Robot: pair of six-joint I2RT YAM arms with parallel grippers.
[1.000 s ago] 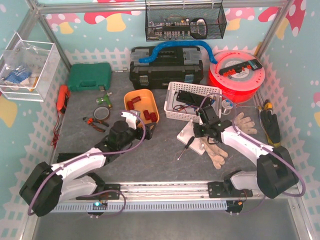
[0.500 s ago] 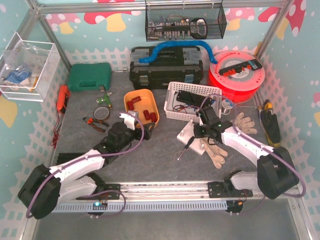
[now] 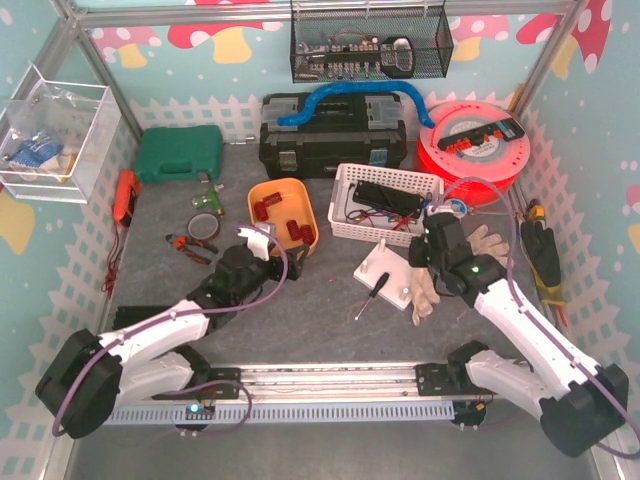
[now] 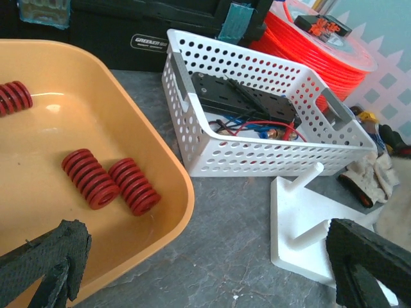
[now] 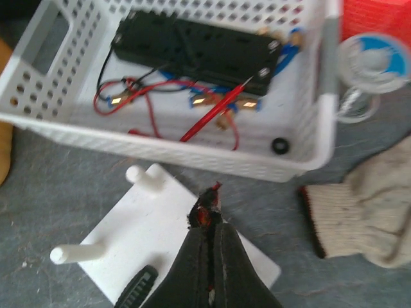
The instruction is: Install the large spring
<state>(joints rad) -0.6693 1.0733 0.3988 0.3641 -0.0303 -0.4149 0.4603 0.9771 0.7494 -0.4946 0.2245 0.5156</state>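
Note:
My right gripper should release the glove on top of the other glove (image 3: 461, 263) (image 5: 382, 224), just past the near corner of the white basket.
Red springs (image 4: 90, 178) lie in the orange tray (image 4: 128, 115), two side by side and one (image 4: 13, 97) at the far left; which is the large spring I cannot tell. My left gripper (image 4: 202, 273) hangs open at the tray's near right corner (image 3: 268, 248), nothing between its fingers. The white peg plate (image 3: 385, 272) lies on the table in front of the basket, the pegs (image 5: 144, 176) in view all bare. My right gripper (image 5: 210, 215) is shut on a glove above the plate's far edge (image 3: 420, 256); a small dark red bit of the glove's cuff shows at its tips.
A white basket (image 3: 340, 200) of wires stands behind the plate. A screwdriver (image 3: 372, 293) lies at the plate's near edge and the other glove lies to the plate's right. Further back are a black toolbox (image 3: 330, 135), a red spool (image 3: 470, 150) and a green case (image 3: 178, 152).
My right gripper has closed and its arm has risen, still over the plate. The left arm has barely shifted.

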